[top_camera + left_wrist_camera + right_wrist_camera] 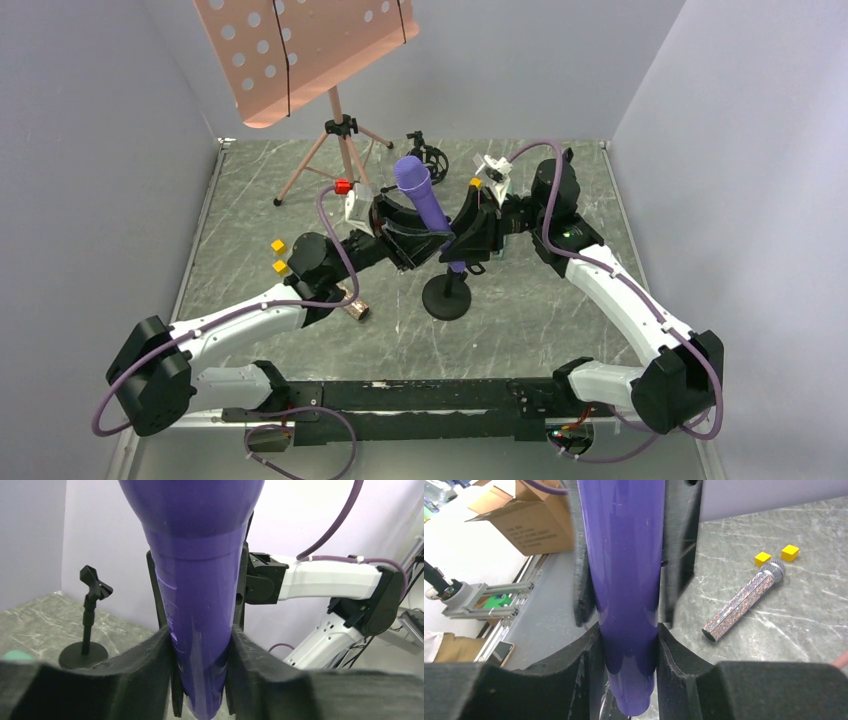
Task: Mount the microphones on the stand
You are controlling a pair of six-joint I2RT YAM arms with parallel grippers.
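My left gripper is covering the purple microphone's lower handle where the clip must grip, so I need to take hold again under the head [421, 197] while my right gripper holds the tail.
The purple microphone [420, 192] is held tilted, head up, above a black stand with a round base [447, 298]. My left gripper [408, 235] is closing around it from the left and my right gripper [468, 235] is shut on it from the right. In the left wrist view the purple body [200, 580] sits between my fingers [150, 665]. In the right wrist view its lower end [626, 605] is clamped. The glittery bronze microphone [744, 602] lies on the table, half hidden under my left arm in the top view [353, 303]. A mint-green edge [14, 656] barely shows.
A second black stand with a clip [89, 625] stands at the back [430, 160]. A pink music stand on a tripod [335, 110] is at the back left. Yellow cubes [279, 256] lie left, also in the right wrist view [776, 556].
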